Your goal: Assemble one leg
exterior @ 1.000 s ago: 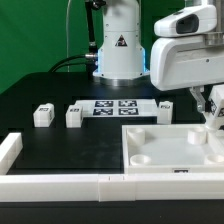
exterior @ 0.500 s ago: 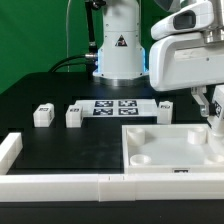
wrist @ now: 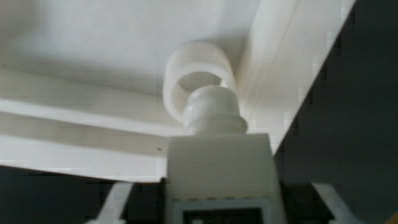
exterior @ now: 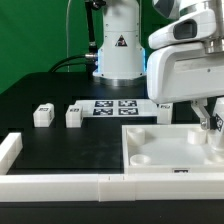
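Note:
My gripper will let go of the leg, standing upright in the panel's oval corner socket (exterior: 208, 158) (wrist: 196, 77) below it, near the long white bar.
My gripper (exterior: 209, 122) hangs over the near right corner of the large white square panel (exterior: 160, 152). In the wrist view the gripper (wrist: 221, 206) is shut on a leg (wrist: 221, 165), a white block with a tag on its face. The leg's round peg (wrist: 214, 106) points at an oval socket (wrist: 198, 66) in the panel's corner and stands right at its edge. Whether the peg touches the socket I cannot tell. In the exterior view the arm hides most of the held leg. Two more legs (exterior: 42, 114) (exterior: 74, 115) stand on the black table at the exterior view's left.
The marker board (exterior: 115, 107) lies in front of the robot base. Another small white piece (exterior: 165, 108) stands just behind the panel. A long white bar (exterior: 60, 185) runs along the front edge, and a short one (exterior: 8, 150) at the exterior view's left.
The arm has moved lower, bringing the fingers down closer to the panel's near right corner. The loose parts have not moved.

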{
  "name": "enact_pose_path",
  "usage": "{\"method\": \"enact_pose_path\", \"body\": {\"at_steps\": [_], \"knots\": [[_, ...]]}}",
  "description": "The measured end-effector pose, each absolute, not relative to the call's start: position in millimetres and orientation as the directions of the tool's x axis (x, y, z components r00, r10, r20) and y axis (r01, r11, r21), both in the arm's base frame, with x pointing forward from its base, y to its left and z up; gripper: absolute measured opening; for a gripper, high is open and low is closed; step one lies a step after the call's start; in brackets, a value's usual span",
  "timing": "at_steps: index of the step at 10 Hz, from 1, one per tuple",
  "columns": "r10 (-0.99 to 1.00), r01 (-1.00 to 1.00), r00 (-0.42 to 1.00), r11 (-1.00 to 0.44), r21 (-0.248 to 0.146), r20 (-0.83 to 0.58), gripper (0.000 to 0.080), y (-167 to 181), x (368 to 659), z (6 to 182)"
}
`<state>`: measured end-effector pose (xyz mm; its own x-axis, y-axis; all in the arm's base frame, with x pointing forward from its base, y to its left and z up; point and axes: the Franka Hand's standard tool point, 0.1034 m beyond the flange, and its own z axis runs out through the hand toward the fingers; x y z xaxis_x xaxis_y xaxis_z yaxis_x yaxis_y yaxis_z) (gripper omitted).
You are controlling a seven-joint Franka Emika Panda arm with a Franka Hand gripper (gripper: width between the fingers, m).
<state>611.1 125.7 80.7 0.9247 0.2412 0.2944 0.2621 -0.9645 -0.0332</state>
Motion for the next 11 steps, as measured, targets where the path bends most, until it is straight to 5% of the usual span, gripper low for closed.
{"method": "enact_pose_path", "body": {"at_steps": [11], "knots": [[0.248, 0.27, 0.902, -0.963, -0.015, 0.353, 0.029, 114.8, 608.6, 58.5]]}}
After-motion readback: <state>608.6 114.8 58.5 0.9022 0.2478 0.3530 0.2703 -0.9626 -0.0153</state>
